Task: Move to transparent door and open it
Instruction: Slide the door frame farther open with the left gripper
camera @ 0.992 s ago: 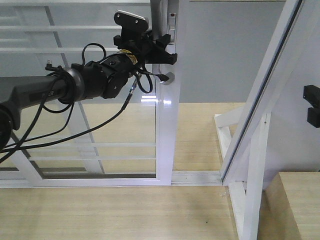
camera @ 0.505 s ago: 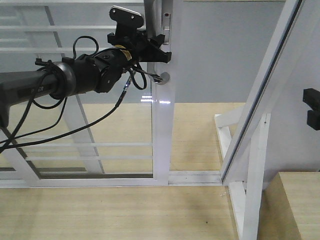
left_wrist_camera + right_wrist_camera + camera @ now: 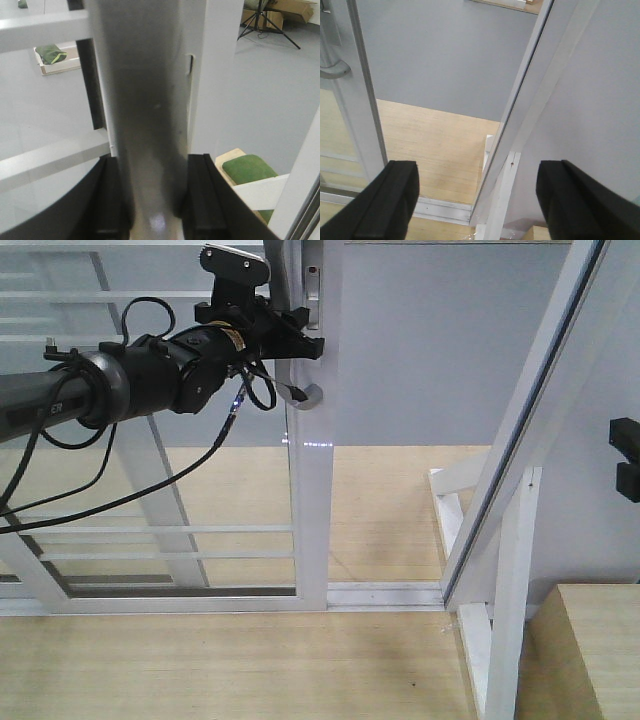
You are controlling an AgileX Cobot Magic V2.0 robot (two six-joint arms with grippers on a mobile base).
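My left gripper will release the transparent door's handle in front of the upper horizontal bars [image 3: 92,335], to the left of the open gap.
The transparent door [image 3: 312,500] is a white-framed glass panel with thin horizontal bars, standing left of an open gap. Its silver-grey pull handle [image 3: 308,394] curves out from the frame's upper part. My left gripper [image 3: 300,342] is shut on that handle. In the left wrist view the grey handle [image 3: 150,120] fills the space between the black fingers [image 3: 112,200], which press on both of its sides. My right gripper [image 3: 490,200] stands open and holds nothing. It faces the gap, with the door's frame [image 3: 365,100] and handle [image 3: 332,70] to its left.
A white door-frame post with a diagonal brace [image 3: 510,500] stands right of the gap. A floor track [image 3: 390,592] crosses the wooden floor [image 3: 240,660]. A wooden block [image 3: 590,650] sits at the bottom right. Grey floor [image 3: 440,350] lies beyond the doorway. Cables [image 3: 150,490] hang from the left arm.
The door has slid left with my left gripper on its handle, and the gap to the post has widened. The right gripper has stayed where it was.
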